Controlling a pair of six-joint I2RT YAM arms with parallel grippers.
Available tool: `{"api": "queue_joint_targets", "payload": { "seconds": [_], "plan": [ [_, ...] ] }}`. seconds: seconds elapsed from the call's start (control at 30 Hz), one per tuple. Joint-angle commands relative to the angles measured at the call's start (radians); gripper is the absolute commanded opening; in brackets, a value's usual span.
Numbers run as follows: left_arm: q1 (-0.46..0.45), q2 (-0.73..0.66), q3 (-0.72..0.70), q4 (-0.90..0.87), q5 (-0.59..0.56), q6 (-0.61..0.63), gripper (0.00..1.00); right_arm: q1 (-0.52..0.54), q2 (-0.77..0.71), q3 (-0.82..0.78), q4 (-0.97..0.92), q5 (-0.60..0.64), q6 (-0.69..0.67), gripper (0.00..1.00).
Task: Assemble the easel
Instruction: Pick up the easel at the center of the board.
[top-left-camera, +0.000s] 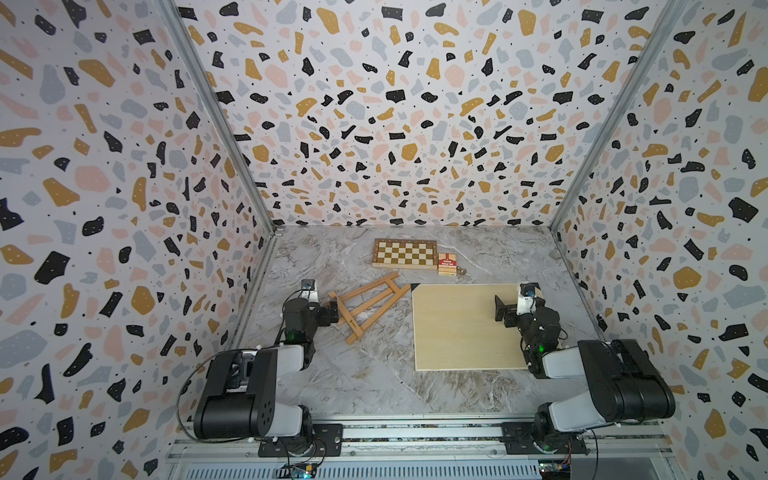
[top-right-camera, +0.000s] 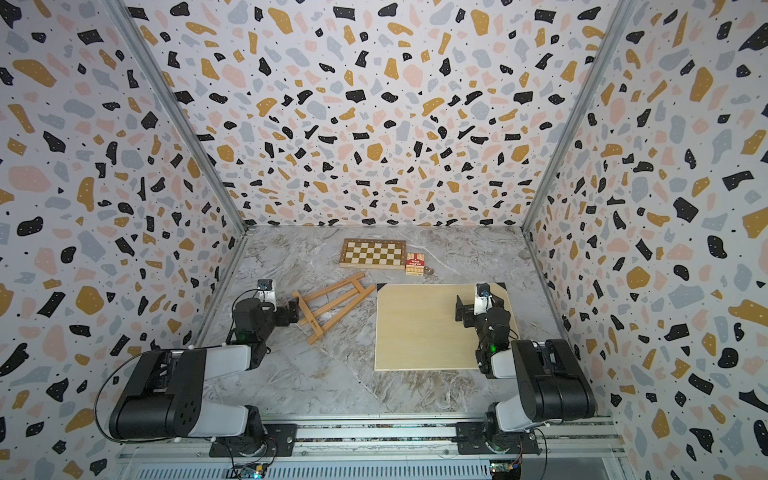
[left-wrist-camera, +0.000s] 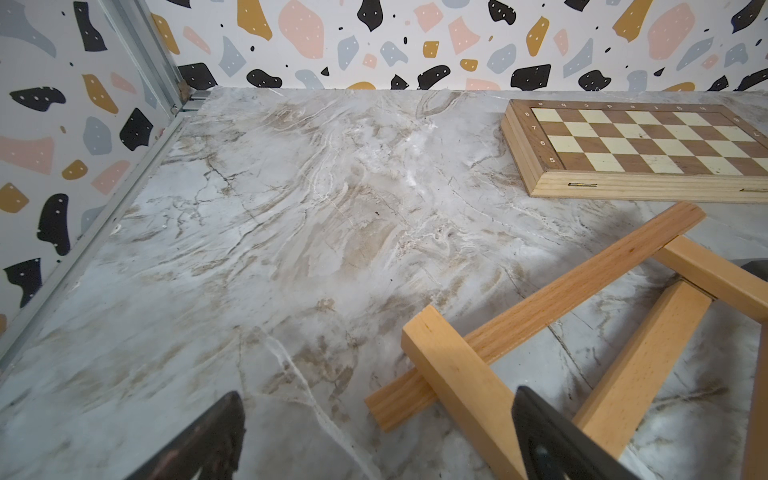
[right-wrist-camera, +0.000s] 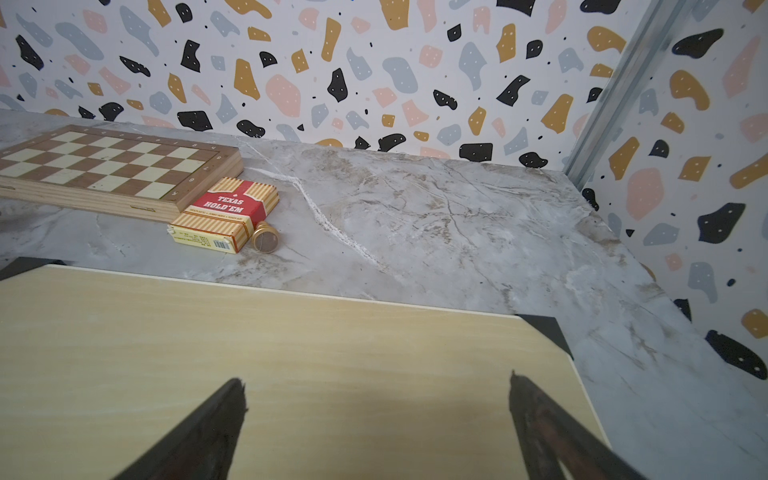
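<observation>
Next, I move my left gripper to the easel's leg (top-left-camera: 385, 308) (left-wrist-camera: 758, 392) nearest the pale board and close it there, just below the short crossbar at the narrow top.
The easel (top-left-camera: 365, 305) (top-right-camera: 332, 305) lies flat and folded on the marble table, its narrow top pointing toward the back right. In the left wrist view its light-orange slats (left-wrist-camera: 540, 299) cross under the ledge bar (left-wrist-camera: 457, 374). My left gripper (top-left-camera: 334, 311) (top-right-camera: 296, 311) (left-wrist-camera: 378, 395) is open at the easel's wide end. The ledge bar's end lies between the fingers and nothing is gripped. My right gripper (top-left-camera: 503, 309) (top-right-camera: 461, 307) (right-wrist-camera: 376, 378) hovers open and empty over the pale board (top-left-camera: 461, 328) (right-wrist-camera: 291, 353).
A chessboard (top-left-camera: 405, 253) (left-wrist-camera: 648, 137) (right-wrist-camera: 104, 162) lies at the back of the table. A red card box (top-left-camera: 447, 264) (right-wrist-camera: 226, 212) and a small gold round piece (right-wrist-camera: 266, 241) sit beside it. Patterned walls close in three sides.
</observation>
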Motion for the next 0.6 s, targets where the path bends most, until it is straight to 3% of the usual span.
{"api": "queue_joint_targets", "payload": {
  "seconds": [0.0,0.2,0.33,0.57],
  "plan": [
    [-0.003,0.0,0.014,0.039,0.002,0.006,0.99,0.004,-0.004,0.021,0.021,0.011,-0.003,1.0],
    [-0.004,-0.033,0.009,0.02,0.004,0.004,0.99,0.02,-0.031,0.018,0.007,0.038,-0.016,1.0],
    [-0.004,-0.15,-0.014,-0.036,-0.004,-0.001,0.99,0.044,-0.094,0.008,-0.024,0.088,-0.017,1.0],
    [-0.004,-0.418,0.05,-0.311,-0.068,-0.042,0.99,0.04,-0.26,0.121,-0.337,0.063,0.044,1.0]
  ]
}}
